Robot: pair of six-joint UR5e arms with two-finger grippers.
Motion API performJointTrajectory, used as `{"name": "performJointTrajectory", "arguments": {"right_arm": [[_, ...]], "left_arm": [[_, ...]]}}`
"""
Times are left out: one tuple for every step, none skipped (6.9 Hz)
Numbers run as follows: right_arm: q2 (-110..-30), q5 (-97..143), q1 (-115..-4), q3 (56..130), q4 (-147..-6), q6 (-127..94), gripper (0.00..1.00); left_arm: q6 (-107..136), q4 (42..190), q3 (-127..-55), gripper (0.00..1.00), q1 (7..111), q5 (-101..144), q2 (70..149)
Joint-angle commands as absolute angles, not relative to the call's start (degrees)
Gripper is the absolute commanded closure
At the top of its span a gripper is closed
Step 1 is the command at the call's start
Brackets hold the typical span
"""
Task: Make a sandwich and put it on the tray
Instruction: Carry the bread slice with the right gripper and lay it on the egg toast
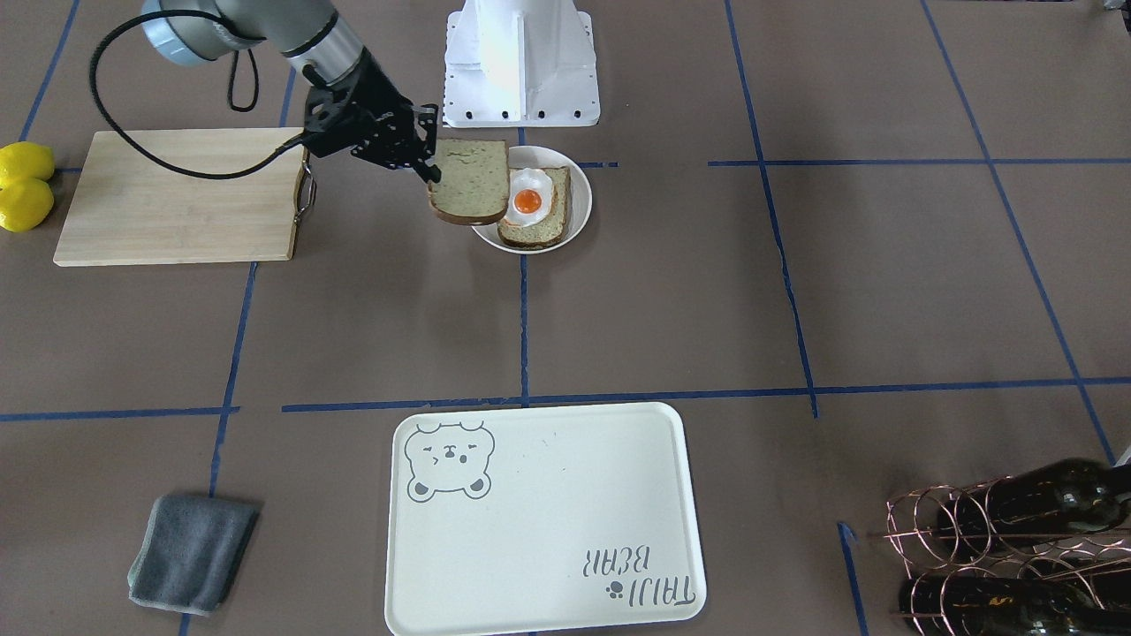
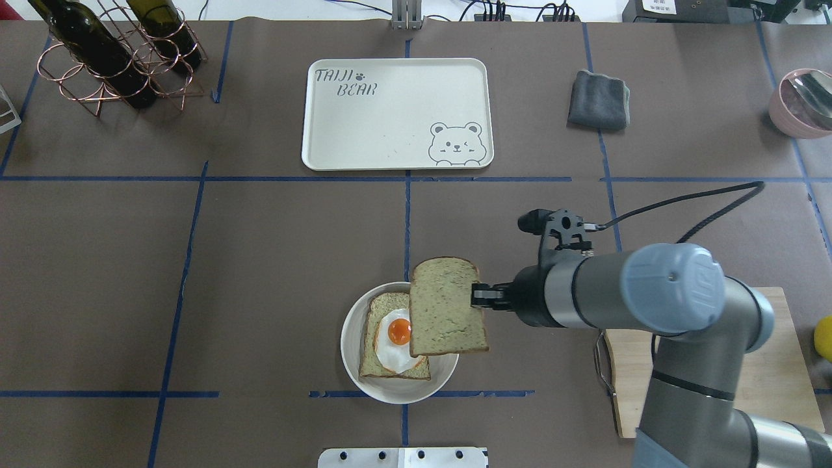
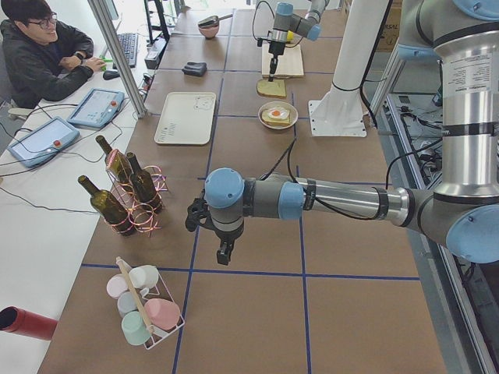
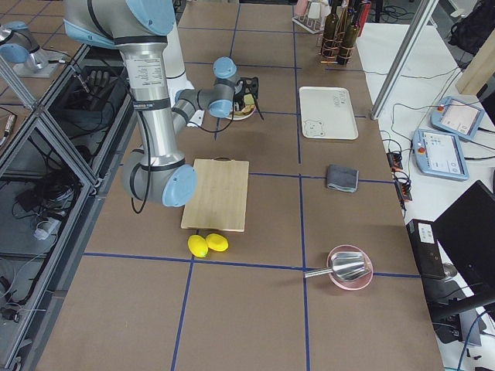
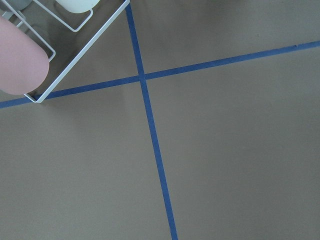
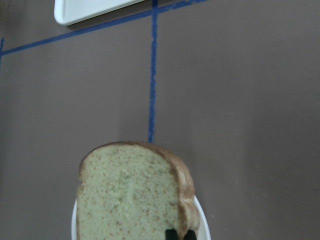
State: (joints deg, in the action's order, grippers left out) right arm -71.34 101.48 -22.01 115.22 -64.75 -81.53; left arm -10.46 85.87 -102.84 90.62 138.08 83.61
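I will let go of the tan bread slice with my right gripper on top of the fried egg (image 1: 535, 196) on the white plate.
My right gripper (image 2: 478, 296) is shut on the edge of a tan bread slice (image 2: 445, 309) and holds it flat above the right part of a white plate (image 2: 390, 393). On the plate lies the other bread slice (image 2: 383, 305) with the fried egg (image 2: 398, 338) on top. The front view shows the held slice (image 1: 470, 181) overlapping the plate's rim (image 1: 579, 190). The cream bear tray (image 2: 390, 123) lies bare farther out. My left gripper (image 3: 226, 255) hangs over bare table far to the left; I cannot tell whether it is open or shut.
A wooden cutting board (image 1: 177, 194) lies under my right arm, with two lemons (image 1: 25, 185) beside it. There is a grey cloth (image 2: 598, 101) right of the tray, a wine bottle rack (image 2: 110, 58) far left, a pink bowl (image 2: 803, 101) far right, and a mug rack (image 3: 144, 308) near my left gripper.
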Motion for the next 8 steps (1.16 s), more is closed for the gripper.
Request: {"name": "performJointTrajectory", "arguments": {"right_arm": [[-62.0, 101.3, -20.3, 109.6, -71.4, -81.9, 1.00], [-61.9, 100.8, -19.8, 108.4, -71.2, -81.9, 1.00], [-61.9, 99.8, -18.9, 107.7, -71.3, -81.9, 1.00], [-61.9, 99.7, -18.5, 106.7, -71.4, -81.9, 1.00], [-61.9, 99.1, -17.9, 106.4, -71.5, -83.4, 1.00], [-62.0, 97.1, -16.7, 106.3, -71.5, -84.6, 1.00], [-62.0, 96.8, -16.4, 106.3, -71.5, -84.7, 1.00], [-62.1, 96.8, -16.3, 106.3, -71.5, -84.7, 1.00]], "left_arm": [[-10.5, 85.9, -102.9, 0.00, 90.6, 138.1, 83.6], [-10.5, 85.8, -102.9, 0.00, 90.6, 138.1, 83.6], [-10.5, 85.8, -102.9, 0.00, 90.7, 138.1, 83.7], [-10.5, 85.8, -102.9, 0.00, 90.6, 138.1, 83.7], [-10.5, 85.9, -102.8, 0.00, 90.6, 138.2, 83.7], [-10.5, 85.8, -102.8, 0.00, 90.6, 138.2, 83.7], [-10.5, 85.8, -102.7, 0.00, 90.6, 138.2, 83.7], [-10.5, 85.8, -102.7, 0.00, 90.6, 138.2, 83.7]]}}
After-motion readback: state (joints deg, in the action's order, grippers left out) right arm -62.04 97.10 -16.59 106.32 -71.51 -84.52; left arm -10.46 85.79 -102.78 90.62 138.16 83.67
